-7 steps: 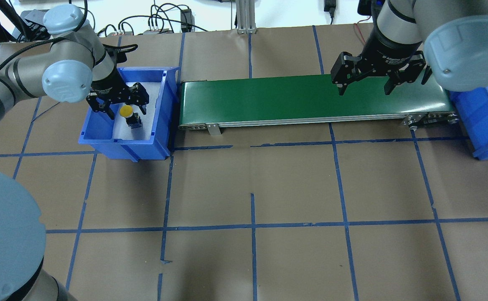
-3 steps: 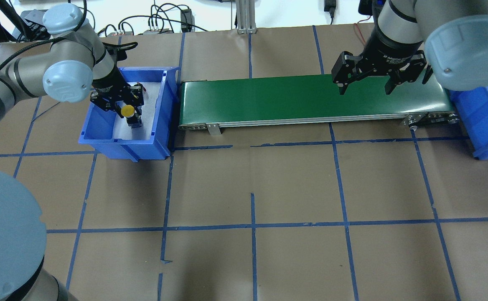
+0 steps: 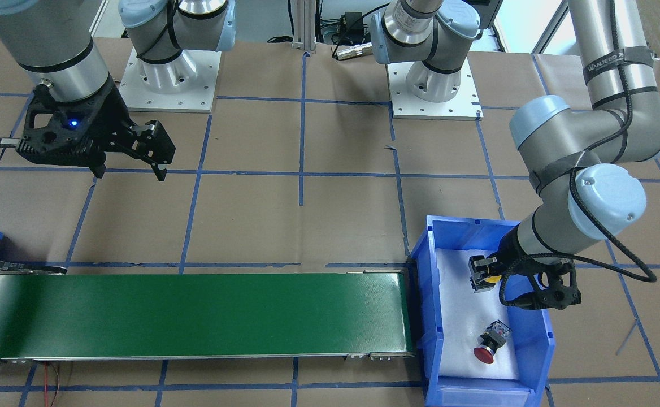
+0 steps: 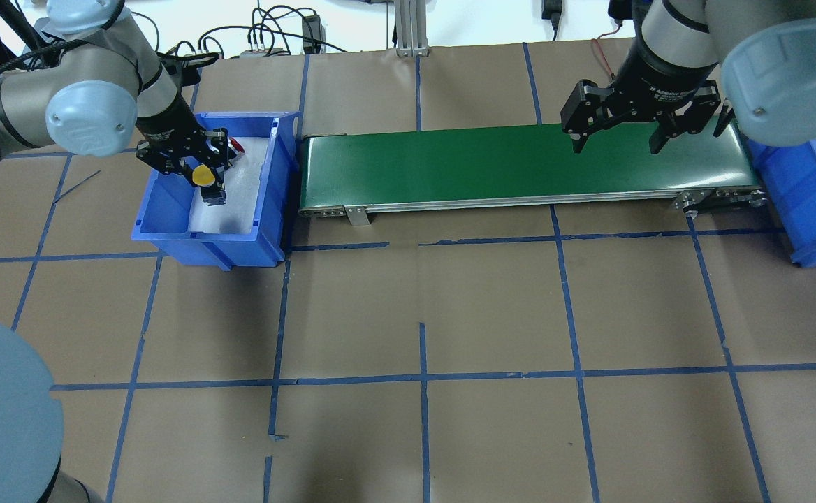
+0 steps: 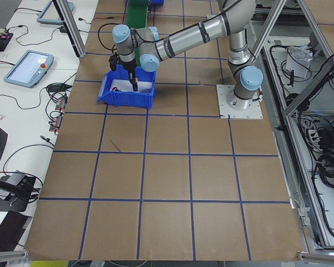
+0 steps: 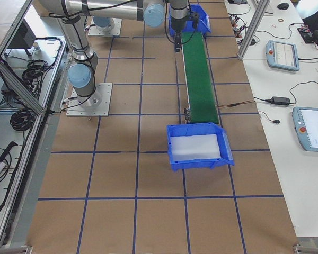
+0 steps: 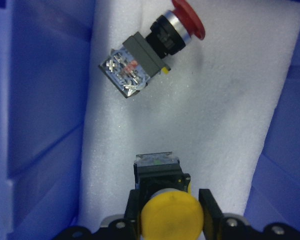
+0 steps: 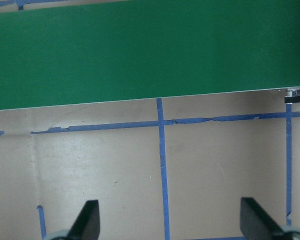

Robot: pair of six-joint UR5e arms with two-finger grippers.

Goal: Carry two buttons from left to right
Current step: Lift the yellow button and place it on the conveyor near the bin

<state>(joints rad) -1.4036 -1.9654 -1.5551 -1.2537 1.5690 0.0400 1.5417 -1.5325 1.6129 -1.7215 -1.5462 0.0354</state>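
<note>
The robot's left gripper needs to set the yellow button down on the green conveyor belt (image 3: 355,311), near the bin of the red button.
The yellow button (image 4: 204,175) is clamped between the fingers of my left gripper (image 4: 205,184) inside the left blue bin (image 4: 205,241). The left wrist view shows its yellow cap (image 7: 171,217) between both fingers (image 7: 209,210), above the white foam. The red button (image 7: 155,47) lies on its side on the foam farther along the bin, and shows in the front view (image 3: 491,341) and the overhead view (image 4: 237,146). My right gripper (image 4: 616,147) is open and empty above the table beside the right part of the green conveyor belt (image 4: 520,164).
The belt runs from the left bin to a second blue bin (image 4: 810,202) at the right end, which holds only white foam (image 6: 196,145). The left bin's walls (image 3: 477,223) stand close around my left gripper. Brown paper with blue tape lines covers the table.
My left gripper has shut on the yellow button and risen slightly with it, uncovering the red button. The right gripper has shifted a little to the right.
</note>
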